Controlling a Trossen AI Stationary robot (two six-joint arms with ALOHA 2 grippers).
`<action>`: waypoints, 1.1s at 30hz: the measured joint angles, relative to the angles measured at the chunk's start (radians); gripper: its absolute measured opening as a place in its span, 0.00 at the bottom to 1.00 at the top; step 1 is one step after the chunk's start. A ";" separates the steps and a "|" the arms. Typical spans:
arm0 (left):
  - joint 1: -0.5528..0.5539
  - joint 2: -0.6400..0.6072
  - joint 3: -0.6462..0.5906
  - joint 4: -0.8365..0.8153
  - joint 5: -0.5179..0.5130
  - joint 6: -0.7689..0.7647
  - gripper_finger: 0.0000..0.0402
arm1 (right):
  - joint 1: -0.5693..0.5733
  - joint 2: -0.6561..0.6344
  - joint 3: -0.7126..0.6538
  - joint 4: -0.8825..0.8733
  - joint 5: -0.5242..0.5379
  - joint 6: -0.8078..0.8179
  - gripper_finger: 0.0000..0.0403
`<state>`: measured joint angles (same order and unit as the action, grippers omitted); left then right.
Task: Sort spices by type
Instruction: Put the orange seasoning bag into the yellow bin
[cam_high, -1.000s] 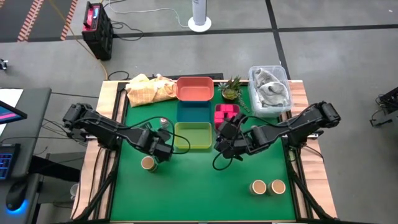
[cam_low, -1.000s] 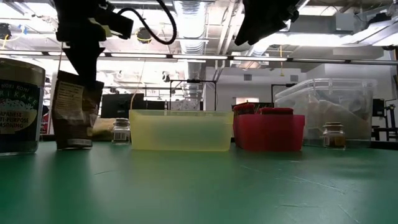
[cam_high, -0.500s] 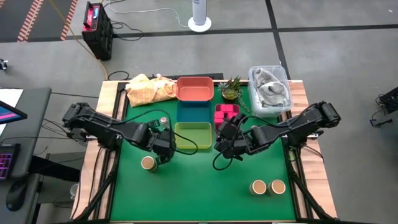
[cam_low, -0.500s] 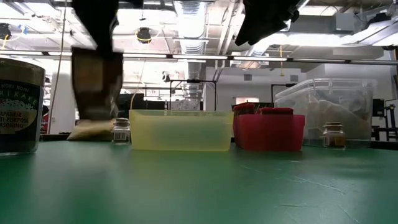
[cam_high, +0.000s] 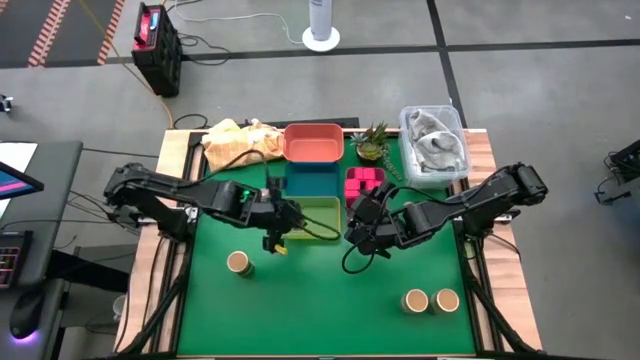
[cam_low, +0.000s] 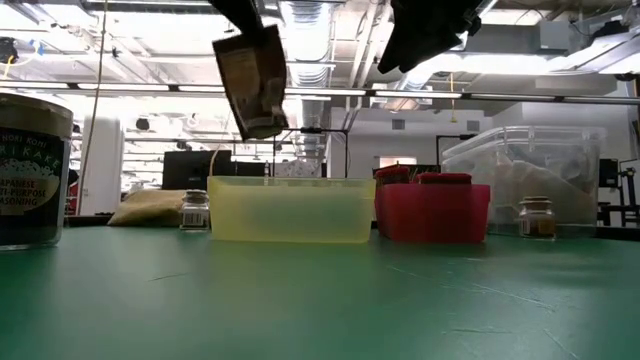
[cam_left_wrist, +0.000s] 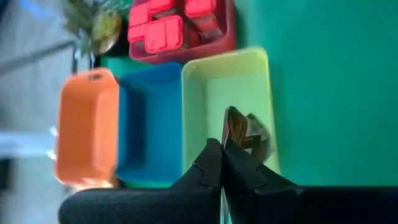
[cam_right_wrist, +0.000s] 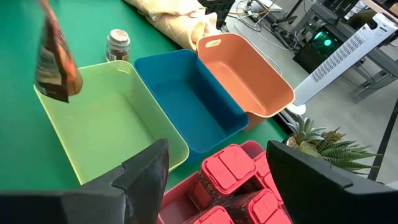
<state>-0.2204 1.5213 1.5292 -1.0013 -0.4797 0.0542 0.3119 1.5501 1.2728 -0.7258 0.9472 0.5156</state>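
Observation:
The robot's left gripper will release the brown packet inside the yellow-green tray (cam_high: 300, 214) (cam_left_wrist: 215, 138), toward the end of that tray away from the red tray.
My left gripper (cam_high: 273, 230) is shut on a brown spice packet (cam_low: 253, 80), high over the near left corner of the yellow-green tray (cam_high: 322, 207). The right wrist view shows the packet (cam_right_wrist: 56, 62) above that tray (cam_right_wrist: 106, 130). My right gripper (cam_high: 364, 228) hovers open by the near end of the red tray (cam_high: 364, 184), which holds pink boxes (cam_right_wrist: 229, 167). One tan-topped jar (cam_high: 238, 262) stands near the left arm and two more (cam_high: 430, 300) near the table's near right. A tiny jar (cam_right_wrist: 117, 43) stands beyond the yellow-green tray. My left gripper pinches the brown packet by its upper edge (cam_left_wrist: 232, 138) between its two shut fingers, coming from above. The packet hangs below the fingers, lifted clear of the table and tilted, its lower end (cam_low: 262, 125) well above the tray's rim.
A blue tray (cam_high: 312, 180) and an orange tray (cam_high: 314, 142) sit behind the yellow-green one. A small green plant (cam_high: 372, 142), a clear tub with grey cloth (cam_high: 435, 140) and a yellow cloth (cam_high: 240, 140) line the far edge. A large jar (cam_low: 30, 170) and another tiny jar (cam_low: 540, 217) stand on the mat.
My left gripper has risen and moved toward the table's right, from beside the tan-topped jar to the yellow-green tray. The brown packet, which stood on the mat a second ago, is lifted clear, carried along and now hangs tilted. The right arm has kept still.

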 joint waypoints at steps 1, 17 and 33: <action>0.007 0.004 -0.007 0.002 0.000 0.070 0.00 | 0.000 0.000 0.000 0.000 0.000 0.000 0.75; 0.095 0.019 -0.211 0.197 0.143 0.938 0.00 | 0.000 0.000 0.000 -0.008 0.000 0.000 0.75; 0.116 0.019 -0.419 0.390 0.109 1.562 0.00 | 0.000 0.000 0.000 -0.015 -0.001 0.001 0.75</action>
<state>-0.1040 1.5398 1.1099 -0.6113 -0.3706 1.6166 0.3119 1.5501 1.2732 -0.7410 0.9466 0.5163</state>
